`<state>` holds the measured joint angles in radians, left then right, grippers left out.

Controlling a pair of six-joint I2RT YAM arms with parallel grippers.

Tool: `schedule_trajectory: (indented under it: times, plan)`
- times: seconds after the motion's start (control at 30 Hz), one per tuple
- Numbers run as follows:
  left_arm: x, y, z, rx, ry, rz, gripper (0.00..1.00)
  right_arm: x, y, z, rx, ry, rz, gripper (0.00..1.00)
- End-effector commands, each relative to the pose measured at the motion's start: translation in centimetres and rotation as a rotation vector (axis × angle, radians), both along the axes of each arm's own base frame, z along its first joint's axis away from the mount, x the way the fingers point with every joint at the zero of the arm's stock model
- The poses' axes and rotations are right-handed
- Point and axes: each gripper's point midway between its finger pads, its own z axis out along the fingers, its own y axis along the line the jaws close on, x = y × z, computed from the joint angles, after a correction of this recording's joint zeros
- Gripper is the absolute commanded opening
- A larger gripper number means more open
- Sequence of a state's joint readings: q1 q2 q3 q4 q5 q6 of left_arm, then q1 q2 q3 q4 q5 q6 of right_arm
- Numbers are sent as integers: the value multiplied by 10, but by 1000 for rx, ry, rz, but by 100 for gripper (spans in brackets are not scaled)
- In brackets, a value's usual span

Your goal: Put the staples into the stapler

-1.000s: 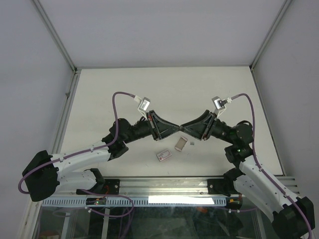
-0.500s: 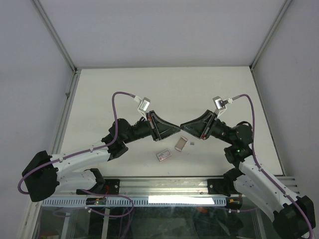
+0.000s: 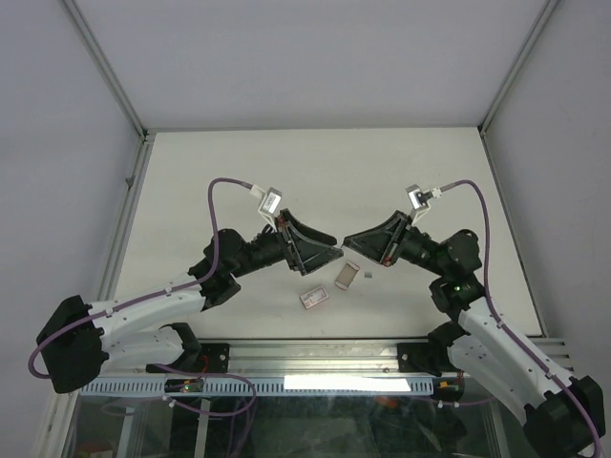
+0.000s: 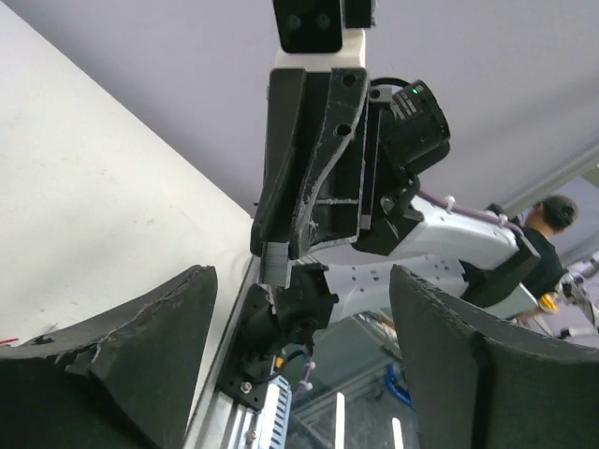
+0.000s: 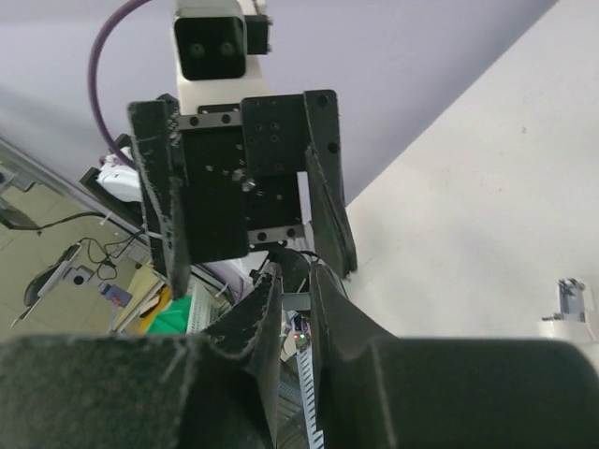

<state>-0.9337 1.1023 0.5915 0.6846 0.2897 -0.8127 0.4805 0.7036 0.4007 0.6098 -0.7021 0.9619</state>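
Observation:
My right gripper is to let go of the staples in the metal channel of the pale stapler [image 3: 303, 260] on the table.
Both grippers meet tip to tip in the air above the table. My right gripper [image 3: 347, 239] is shut on the staples [image 4: 278, 264], a short ridged grey strip that also shows between its fingers [image 5: 296, 301]. My left gripper [image 3: 336, 251] stands open in front of it, its fingers [image 4: 140, 346] on either side of the strip and apart from it, holding nothing. The stapler [image 3: 368, 277], tiny and pale, lies on the table below the left gripper and shows at the right edge of the right wrist view [image 5: 571, 304].
A grey-brown sleeve [image 3: 347, 275] lies just right of the stapler. A flat red-and-white box [image 3: 313, 298] lies nearer the front edge. The metal rail [image 3: 315, 358] with the arm bases runs along the near edge.
The left gripper has opened and let go of the staples, drawing back slightly left. The right gripper has closed on the strip.

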Motion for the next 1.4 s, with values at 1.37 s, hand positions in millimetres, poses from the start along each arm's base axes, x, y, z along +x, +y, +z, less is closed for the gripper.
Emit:
schedule_trajectory:
  times: [1.37]
  plan:
    - [137, 289, -54, 695, 92, 970, 99, 115, 151, -206, -1224, -343, 128, 6]
